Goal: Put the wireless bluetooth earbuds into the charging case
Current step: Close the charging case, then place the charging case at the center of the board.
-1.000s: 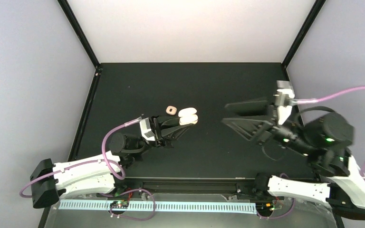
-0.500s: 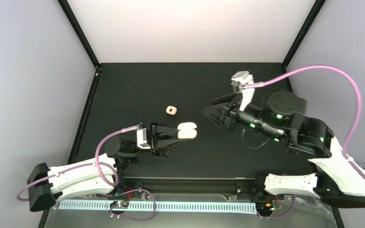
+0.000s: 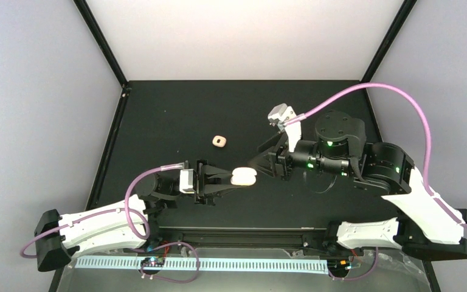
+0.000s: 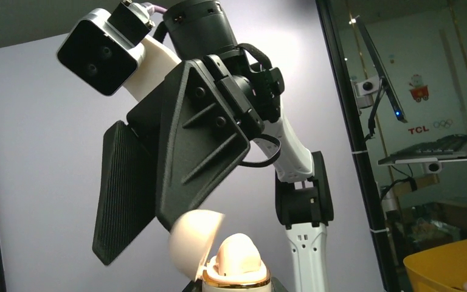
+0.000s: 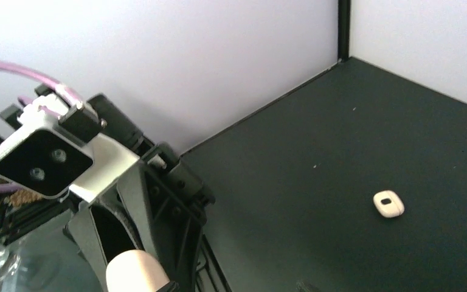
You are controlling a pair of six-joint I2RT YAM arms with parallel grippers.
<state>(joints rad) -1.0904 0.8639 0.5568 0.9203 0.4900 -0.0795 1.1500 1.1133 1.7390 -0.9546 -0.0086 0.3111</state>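
Note:
My left gripper needs to set the cream charging case down and let go of it on the black table, just nearside of the small cream piece (image 3: 207,158).
My left gripper (image 3: 234,178) is shut on the cream charging case (image 3: 244,176), holding it above the table near the middle front. In the left wrist view the gold-rimmed case (image 4: 236,278) has its lid (image 4: 191,240) flipped open to the left, and a rounded cream earbud (image 4: 238,250) sits in it. My right gripper (image 3: 253,159) hovers just right of the case, open, with nothing between its fingers; one black finger (image 4: 200,158) reaches close above the lid. Another small cream charging case (image 3: 219,141) with a dark oval mark lies on the black table (image 3: 176,115), also seen in the right wrist view.
Black frame posts (image 3: 100,42) stand at the table's back corners, with pale walls behind. A purple cable (image 3: 365,91) loops over the right arm. The arm bases and a rail (image 3: 243,234) line the near edge.
The right arm has swung left and forward until its fingers are next to the case, and its jaws have narrowed a little. The left gripper has carried the case toward the near edge.

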